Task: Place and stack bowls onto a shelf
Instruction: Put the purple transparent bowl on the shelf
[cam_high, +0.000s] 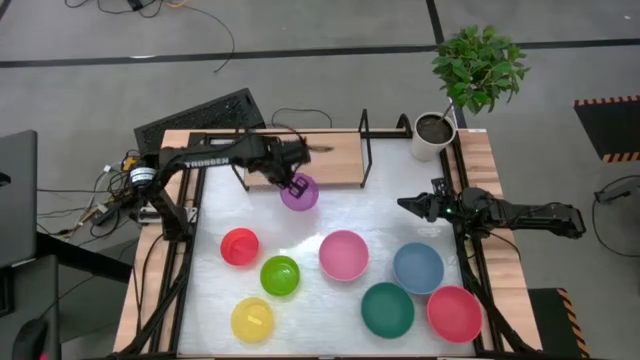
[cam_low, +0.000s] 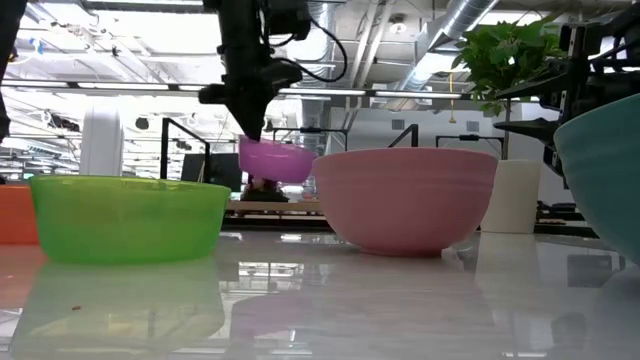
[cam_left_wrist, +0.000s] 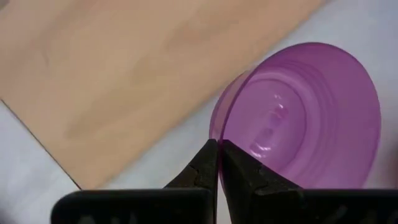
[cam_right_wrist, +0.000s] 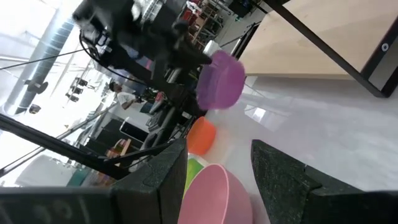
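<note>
My left gripper is holding the purple bowl. It will let go of it on the wooden shelf's end (cam_high: 267, 157) (cam_left_wrist: 71, 46) farthest from the white plant pot.
My left gripper (cam_high: 292, 181) is shut on the small purple bowl (cam_high: 300, 193), which hangs over the white tabletop just in front of the shelf (cam_high: 320, 155), a light wooden board in a black frame. The low view shows the purple bowl (cam_low: 276, 160) in the air below the left gripper (cam_low: 256, 128). My right gripper (cam_high: 412, 205) waits open at the table's right side, touching nothing. On the table stand the small red (cam_high: 239, 246), lime-green (cam_high: 280, 275) and yellow (cam_high: 252, 318) bowls and the larger pink (cam_high: 343, 254), blue (cam_high: 418, 267), teal (cam_high: 387, 309) and red (cam_high: 454, 312) ones. My left gripper holds the purple bowl by its rim (cam_left_wrist: 214, 127), on the side nearest the shelf. One finger (cam_left_wrist: 202, 165) is outside the wall and the other inside. The fingers come from above, pointing down. The bowl hangs lifted clear of the table, roughly upright.
A white plant pot (cam_high: 433, 135) with a green plant stands at the shelf's right end. Black upright posts (cam_high: 364, 145) rise from the shelf frame. A strip of bare tabletop (cam_high: 370, 205) lies between the shelf and the bowls.
</note>
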